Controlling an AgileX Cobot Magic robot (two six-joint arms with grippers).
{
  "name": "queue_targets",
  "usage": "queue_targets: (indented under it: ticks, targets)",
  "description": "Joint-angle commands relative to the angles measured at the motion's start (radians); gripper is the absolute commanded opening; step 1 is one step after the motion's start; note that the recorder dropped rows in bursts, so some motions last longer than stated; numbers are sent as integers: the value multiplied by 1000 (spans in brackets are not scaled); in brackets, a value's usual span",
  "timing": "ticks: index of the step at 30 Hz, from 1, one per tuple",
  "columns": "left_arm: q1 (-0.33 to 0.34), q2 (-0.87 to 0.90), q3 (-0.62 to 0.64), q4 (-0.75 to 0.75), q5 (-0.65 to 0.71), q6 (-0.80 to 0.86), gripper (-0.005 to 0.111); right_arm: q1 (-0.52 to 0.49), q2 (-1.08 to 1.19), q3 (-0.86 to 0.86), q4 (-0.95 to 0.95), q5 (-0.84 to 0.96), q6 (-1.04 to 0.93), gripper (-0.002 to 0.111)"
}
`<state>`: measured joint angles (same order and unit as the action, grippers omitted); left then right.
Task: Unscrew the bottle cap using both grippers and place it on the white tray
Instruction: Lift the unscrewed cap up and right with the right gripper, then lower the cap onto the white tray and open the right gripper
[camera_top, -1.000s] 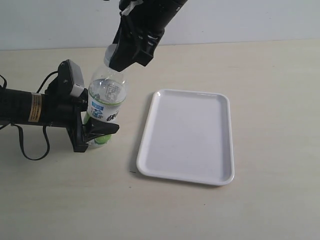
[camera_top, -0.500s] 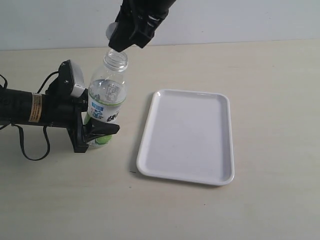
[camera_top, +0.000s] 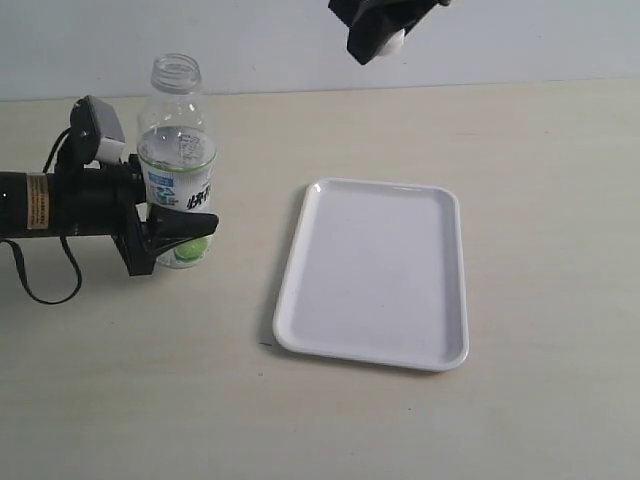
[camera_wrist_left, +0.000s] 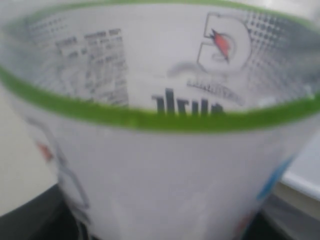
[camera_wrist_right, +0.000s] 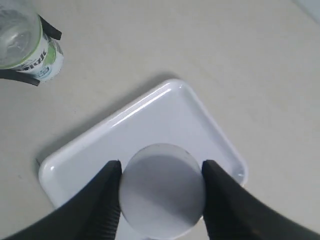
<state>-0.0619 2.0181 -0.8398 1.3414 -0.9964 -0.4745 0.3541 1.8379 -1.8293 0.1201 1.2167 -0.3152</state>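
My right gripper has the bottle cap. It will release the cap flat on the middle of the white tray (camera_top: 369, 258) (camera_wrist_right: 141, 167).
The clear bottle (camera_top: 176, 150) with its white-and-green label stands upright at the left, its neck open and without a cap. My left gripper (camera_top: 193, 236) reaches in from the left and is shut on the bottle's lower part. In the left wrist view the bottle's label (camera_wrist_left: 160, 150) fills the picture. My right gripper (camera_top: 377, 38) hangs high at the top edge, above the tray, shut on the white bottle cap (camera_top: 394, 41). In the right wrist view the bottle cap (camera_wrist_right: 161, 192) sits between the black fingers (camera_wrist_right: 107, 195), with the white tray (camera_wrist_right: 150, 117) below.
The white tray (camera_top: 375, 270) lies on the beige table right of the bottle, with nothing in it. A black cable (camera_top: 40, 285) loops from the left arm onto the table. A pale wall runs along the back.
The right gripper lifted the cap off the bottle's neck and carried it up and to the right. The left gripper shifted left with the bottle, which now stands more upright.
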Motion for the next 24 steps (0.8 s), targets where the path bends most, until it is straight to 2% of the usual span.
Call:
queue_targets:
  ticks: [1, 7, 10, 17, 24]
  targets:
    - [2, -5, -4, -24, -61, -26, 0, 13, 78, 16, 60, 4, 84, 0]
    - [2, -5, -4, -29, -81, -27, 0, 19, 184, 28, 31, 4, 144, 0]
    - [2, -5, -4, -37, -90, -30, 0, 19, 199, 97, 22, 4, 186, 0]
    - [2, -5, -4, -62, -108, -33, 0, 19, 153, 386, 65, -275, 241, 0]
    - [2, -5, -4, -69, -112, -33, 0, 19, 167, 416, -43, -346, 374, 0]
